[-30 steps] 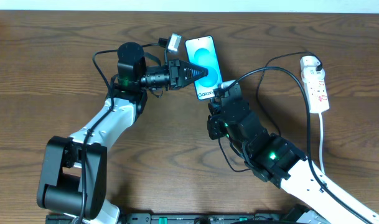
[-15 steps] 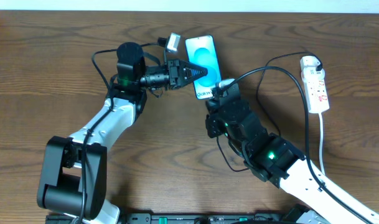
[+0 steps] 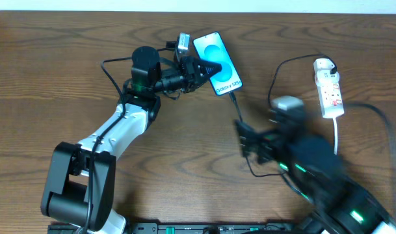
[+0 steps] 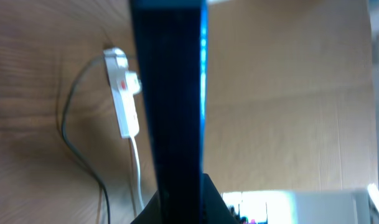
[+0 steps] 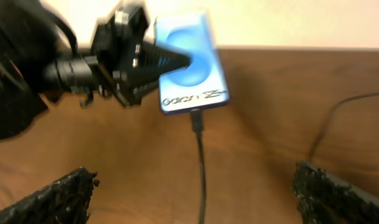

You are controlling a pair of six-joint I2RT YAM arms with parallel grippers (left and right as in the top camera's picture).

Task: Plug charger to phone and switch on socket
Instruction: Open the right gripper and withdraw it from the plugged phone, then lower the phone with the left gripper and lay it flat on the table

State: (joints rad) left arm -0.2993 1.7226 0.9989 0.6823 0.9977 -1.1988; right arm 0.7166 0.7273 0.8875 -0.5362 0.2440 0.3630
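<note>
Next, my left gripper releases the phone flat on the wooden table [image 3: 233,104] with the connector tip of the black cable still plugged into its bottom end.
My left gripper [image 3: 207,67] is shut on the phone [image 3: 218,55], holding it by its flat faces well above the table. The phone's blue screen [image 5: 192,62] faces up; in the left wrist view it is a dark edge-on slab [image 4: 170,93] between the jaws of the left gripper [image 4: 180,199]. The charger's black cable [image 3: 235,104] runs up to the phone, and its connector tip [image 5: 196,118] meets the phone's bottom edge. My right gripper [image 5: 195,199] is open wide with only the cable between its fingers. Blurred, the right gripper [image 3: 244,136] sits below the phone. The white socket [image 3: 329,88] lies far right.
The charger's white plug [image 3: 322,64] sits in the top of the socket, which also shows at the left [image 4: 124,93]. Loose black cable loops [image 3: 276,75] between the phone and the socket. A white cord [image 3: 337,146] trails down from the socket. The wooden table [image 3: 54,65] is bare at the left.
The right gripper has opened, let go of the connector and drawn back down and right, away from the phone. The left gripper turned the phone slightly and shifted right.
</note>
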